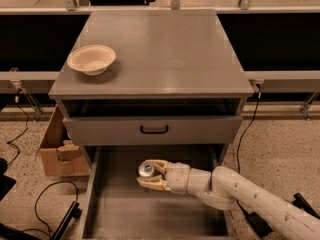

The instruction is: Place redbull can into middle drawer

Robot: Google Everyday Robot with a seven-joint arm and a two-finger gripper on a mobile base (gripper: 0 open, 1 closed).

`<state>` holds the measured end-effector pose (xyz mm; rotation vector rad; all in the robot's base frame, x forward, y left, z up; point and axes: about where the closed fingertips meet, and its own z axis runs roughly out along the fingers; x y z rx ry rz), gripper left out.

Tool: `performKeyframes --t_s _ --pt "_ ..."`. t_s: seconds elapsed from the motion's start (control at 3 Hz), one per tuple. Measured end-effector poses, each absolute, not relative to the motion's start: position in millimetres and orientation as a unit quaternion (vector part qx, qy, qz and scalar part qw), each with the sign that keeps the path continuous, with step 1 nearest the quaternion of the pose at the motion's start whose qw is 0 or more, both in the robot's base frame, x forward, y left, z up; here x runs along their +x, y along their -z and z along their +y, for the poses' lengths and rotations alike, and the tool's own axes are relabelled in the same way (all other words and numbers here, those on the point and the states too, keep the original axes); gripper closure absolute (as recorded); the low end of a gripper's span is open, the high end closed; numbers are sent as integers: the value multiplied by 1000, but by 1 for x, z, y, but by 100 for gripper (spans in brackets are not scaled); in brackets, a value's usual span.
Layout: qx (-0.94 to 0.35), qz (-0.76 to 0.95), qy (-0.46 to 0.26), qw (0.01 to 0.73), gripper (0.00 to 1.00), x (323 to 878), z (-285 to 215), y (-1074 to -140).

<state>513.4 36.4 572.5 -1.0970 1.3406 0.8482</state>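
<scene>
My gripper is to release the redbull can on the middle drawer's grey bottom [139, 198], about halfway from the drawer's back edge.
The redbull can [146, 170] shows its shiny silver top between the fingers of my gripper [149, 175]. The gripper is shut on the can and holds it inside the open middle drawer [115, 209], near its back, just above the flat grey floor. My cream-white arm reaches in from the lower right. The can's body is mostly hidden by the fingers.
A cream-white bowl [91, 59] sits on the left of the cabinet top [165, 49]. The drawer front with a black handle [154, 130] is just above the gripper. A cardboard box [57, 151] and cables [45, 204] lie on the floor to the left.
</scene>
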Motion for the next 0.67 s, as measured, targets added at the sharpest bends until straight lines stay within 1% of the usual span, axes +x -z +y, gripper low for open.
performKeyframes --t_s 0.67 --pt "-453 586 -386 550 100 521 66 -481"
